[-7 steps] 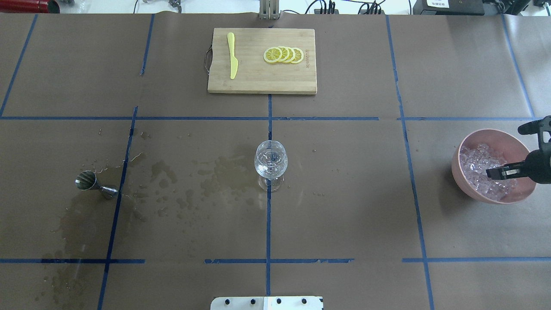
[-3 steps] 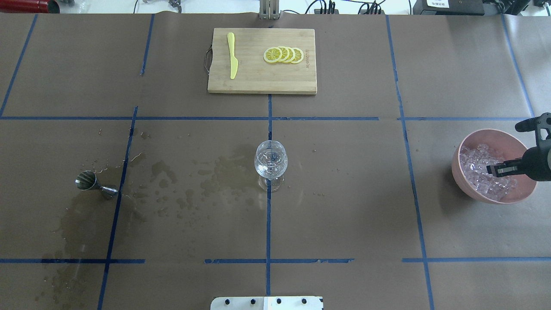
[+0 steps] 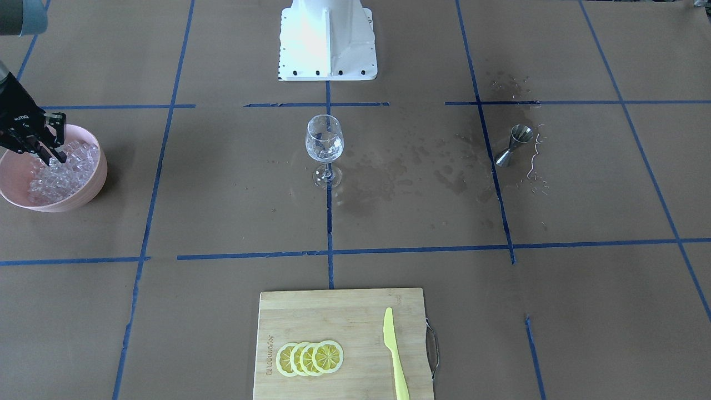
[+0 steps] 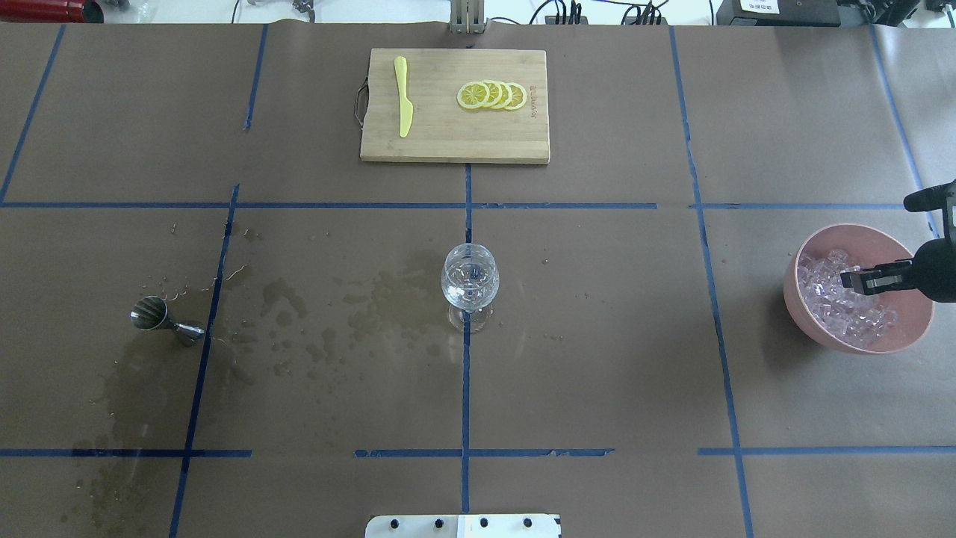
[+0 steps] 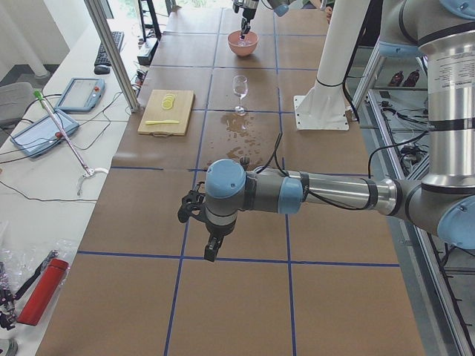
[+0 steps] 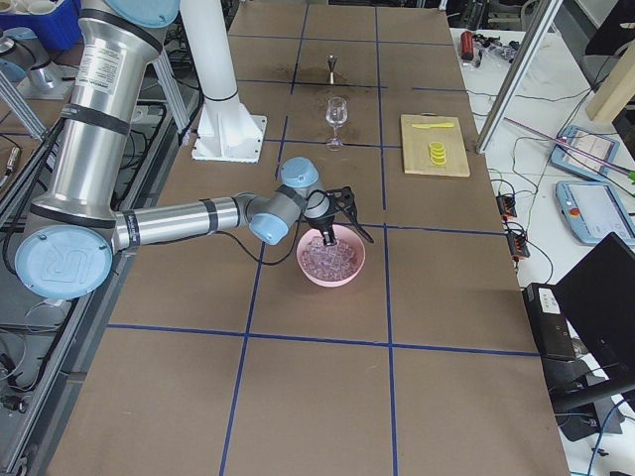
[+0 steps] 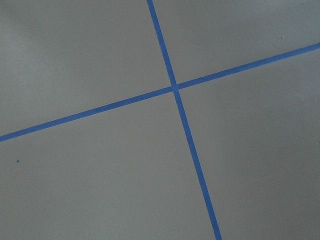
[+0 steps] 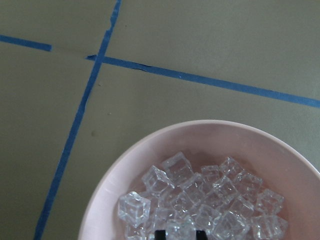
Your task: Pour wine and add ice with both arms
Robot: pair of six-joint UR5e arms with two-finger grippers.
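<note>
The ice cube will leave my right gripper inside the wine glass (image 3: pixel 325 143) standing over the blue tape line.
My right gripper (image 4: pixel 848 280) hangs over the pink bowl (image 4: pixel 799 299) of ice (image 4: pixel 825 302) at the table's right edge. In the right wrist view its fingertips (image 8: pixel 160 234) stand about one cube apart with an ice cube between them, just over the heap (image 8: pixel 200 195). The wine glass (image 4: pixel 470 284) stands upright at the table's middle with clear contents. My left gripper (image 5: pixel 211 251) shows only in the exterior left view, low over bare table far from the glass; I cannot tell whether it is open or shut.
A steel jigger (image 4: pixel 160 317) stands upright at the left among wet stains. A bamboo cutting board (image 4: pixel 448 142) at the far middle carries lemon slices (image 4: pixel 491 96) and a yellow knife (image 4: pixel 403 97). The white robot base (image 3: pixel 326 39) sits at the near edge.
My right gripper has shifted upward in the overhead view over the ice bowl, by a small amount. The glass, jigger and board have not moved.
</note>
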